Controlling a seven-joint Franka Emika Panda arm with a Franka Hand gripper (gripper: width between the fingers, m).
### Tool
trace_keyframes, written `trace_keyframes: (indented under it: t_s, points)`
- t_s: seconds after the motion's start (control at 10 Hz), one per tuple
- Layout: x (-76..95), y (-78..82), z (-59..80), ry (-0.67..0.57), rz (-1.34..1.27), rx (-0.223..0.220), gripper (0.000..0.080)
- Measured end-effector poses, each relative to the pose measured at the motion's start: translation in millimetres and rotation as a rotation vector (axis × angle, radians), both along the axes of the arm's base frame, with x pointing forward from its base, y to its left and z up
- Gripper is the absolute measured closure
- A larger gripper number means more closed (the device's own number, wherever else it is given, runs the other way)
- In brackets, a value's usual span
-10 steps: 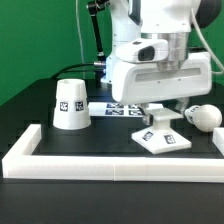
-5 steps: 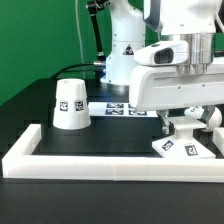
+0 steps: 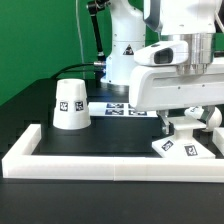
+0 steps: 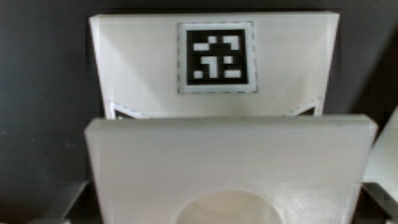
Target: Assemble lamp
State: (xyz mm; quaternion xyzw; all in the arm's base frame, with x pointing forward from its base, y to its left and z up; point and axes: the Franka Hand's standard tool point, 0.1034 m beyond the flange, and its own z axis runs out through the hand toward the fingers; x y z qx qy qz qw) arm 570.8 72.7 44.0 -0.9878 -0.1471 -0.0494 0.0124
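Note:
Next, my gripper lets go of the lamp base against the front bar, at the end of that bar far from the cone shade (image 3: 203, 150).
The flat square lamp base (image 3: 186, 149) lies tilted near the front bar at the exterior view's right. My gripper (image 3: 186, 128) comes down on it from above, its jaws closed on the base's two sides. In the wrist view the base (image 4: 214, 150) fills the picture, with its tag and round socket showing, and my gripper (image 4: 222, 212) straddles it with dark fingers at both edges. The tapered cone shade (image 3: 70, 103) stands upright at the left, apart from the gripper. The bulb is partly hidden behind the gripper's body.
Long white bars (image 3: 100, 161) edge the table at the front and left. The marker board (image 3: 122, 108) lies flat behind the shade, near the arm's foot. Black tabletop lies between the shade and the base.
A second ago the gripper and base were nearer the middle; both moved together toward the exterior view's right and the front bar. Nothing has moved over the last half second.

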Motion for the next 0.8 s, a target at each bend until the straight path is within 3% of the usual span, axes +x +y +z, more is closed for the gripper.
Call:
trace_keyframes:
  t_s: [0.5, 0.8]
  points:
    - [2.0, 2.0, 0.3, 0.0, -0.019, 0.005, 0.0263]
    - [13.2, 9.7, 0.6, -0.018, -0.039, 0.011, 0.0263]
